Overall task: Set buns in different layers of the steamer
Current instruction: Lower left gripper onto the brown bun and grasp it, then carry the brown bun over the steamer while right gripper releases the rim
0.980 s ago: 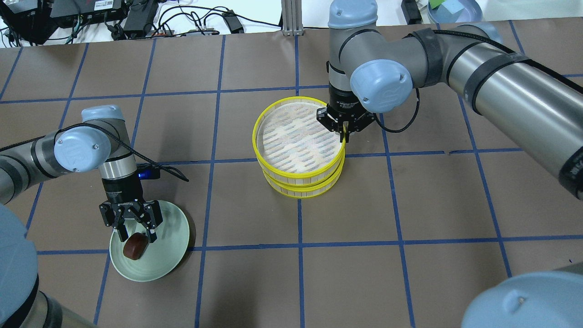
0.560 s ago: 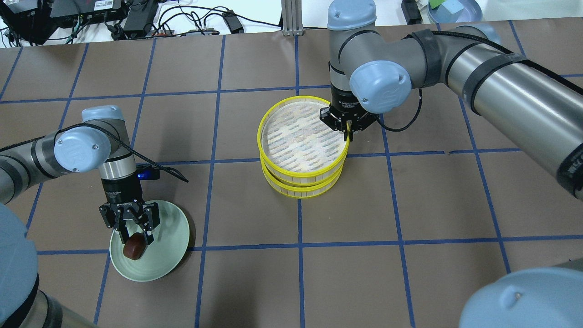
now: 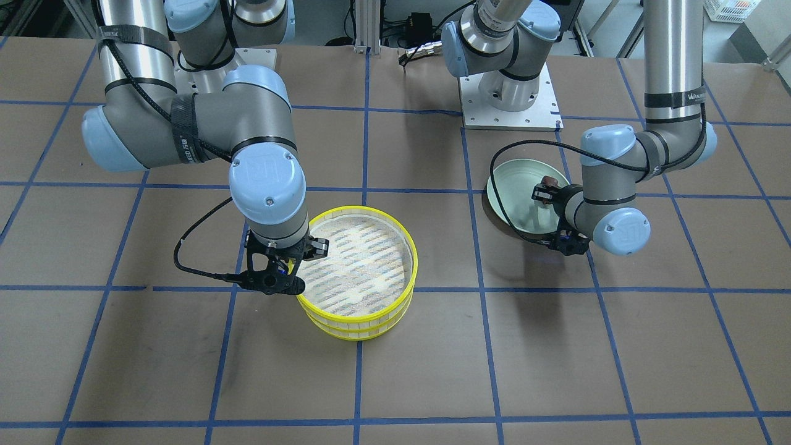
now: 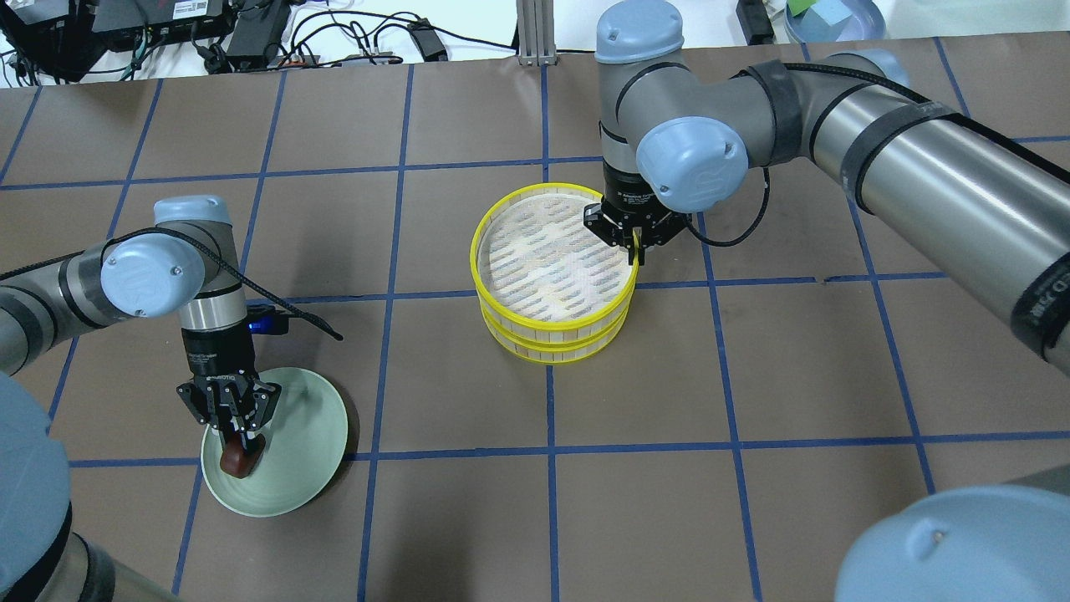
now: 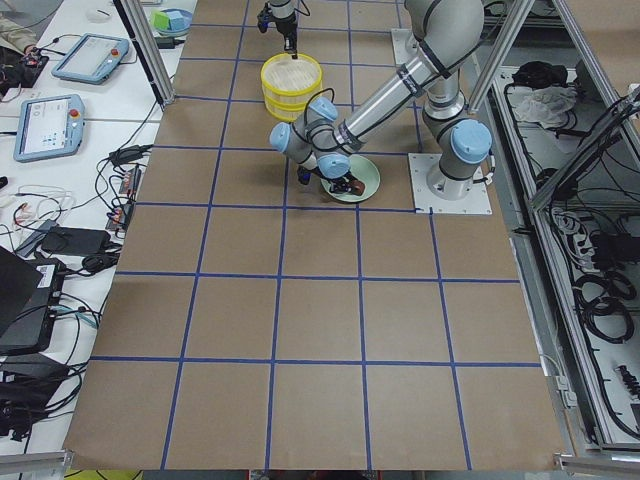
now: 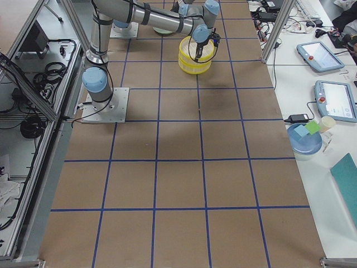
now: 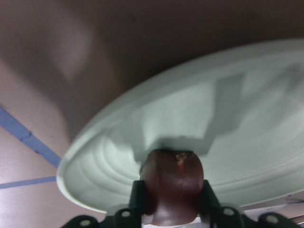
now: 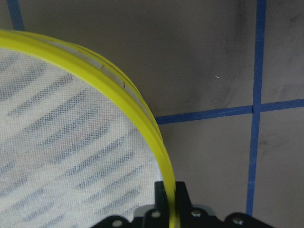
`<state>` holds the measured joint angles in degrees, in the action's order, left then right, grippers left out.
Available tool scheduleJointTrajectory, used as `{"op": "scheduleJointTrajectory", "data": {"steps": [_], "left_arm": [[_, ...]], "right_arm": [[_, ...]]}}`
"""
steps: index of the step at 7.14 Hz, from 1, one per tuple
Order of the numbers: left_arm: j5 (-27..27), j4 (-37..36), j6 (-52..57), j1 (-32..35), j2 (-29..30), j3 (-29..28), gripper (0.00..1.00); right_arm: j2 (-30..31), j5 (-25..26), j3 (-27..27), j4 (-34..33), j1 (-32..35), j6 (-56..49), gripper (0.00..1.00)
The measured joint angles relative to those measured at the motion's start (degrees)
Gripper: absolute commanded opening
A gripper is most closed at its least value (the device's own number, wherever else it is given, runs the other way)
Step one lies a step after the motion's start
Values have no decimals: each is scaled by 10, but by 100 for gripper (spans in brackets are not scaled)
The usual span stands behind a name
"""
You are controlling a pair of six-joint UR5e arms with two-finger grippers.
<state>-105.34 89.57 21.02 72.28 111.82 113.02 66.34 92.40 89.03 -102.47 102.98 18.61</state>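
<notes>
I need to place the dark reddish-brown bun in the upper steamer layer (image 3: 398, 251) with my left gripper, by the rim nearest the plate.
My left gripper (image 4: 236, 441) is shut on the dark reddish-brown bun (image 4: 235, 458) over the pale green plate (image 4: 309, 435). In the left wrist view the bun (image 7: 173, 183) sits between the fingers above the plate (image 7: 237, 118). The two steamer layers are stacked at the table's middle. My right gripper (image 4: 637, 248) is shut on the yellow rim of the upper layer (image 4: 473, 251), which sits over the lower layer (image 4: 552, 353). The right wrist view shows that rim (image 8: 142, 118) pinched between the fingers. The cream-white bun is not in view.
The brown paper table has a blue tape grid (image 4: 549, 451). Cables and electronics (image 4: 251, 33) lie along the far edge. The left arm's cable (image 4: 292, 313) hangs near the plate. In the front-facing view the steamer stack (image 3: 408, 259) is left of the plate (image 3: 513, 185).
My left gripper has closed on the brown bun on the plate. My right gripper has shifted the upper layer slightly right, more squarely over the lower one.
</notes>
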Motion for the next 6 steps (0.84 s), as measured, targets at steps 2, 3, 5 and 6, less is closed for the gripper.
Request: {"op": "scheduleJointTrajectory", "data": {"steps": [2, 3, 5, 6], "left_arm": [[17, 0, -1, 1, -8, -6, 0], [32, 1, 0, 2, -20, -17, 0], [72, 7, 3, 4, -54, -61, 0], [106, 12, -3, 5, -70, -84, 0]], "right_arm": [[0, 0, 1, 3, 1, 0, 6], [0, 0, 1, 4, 2, 0, 27], [1, 1, 3, 6, 5, -6, 100], [2, 3, 4, 7, 5, -9, 100]]}}
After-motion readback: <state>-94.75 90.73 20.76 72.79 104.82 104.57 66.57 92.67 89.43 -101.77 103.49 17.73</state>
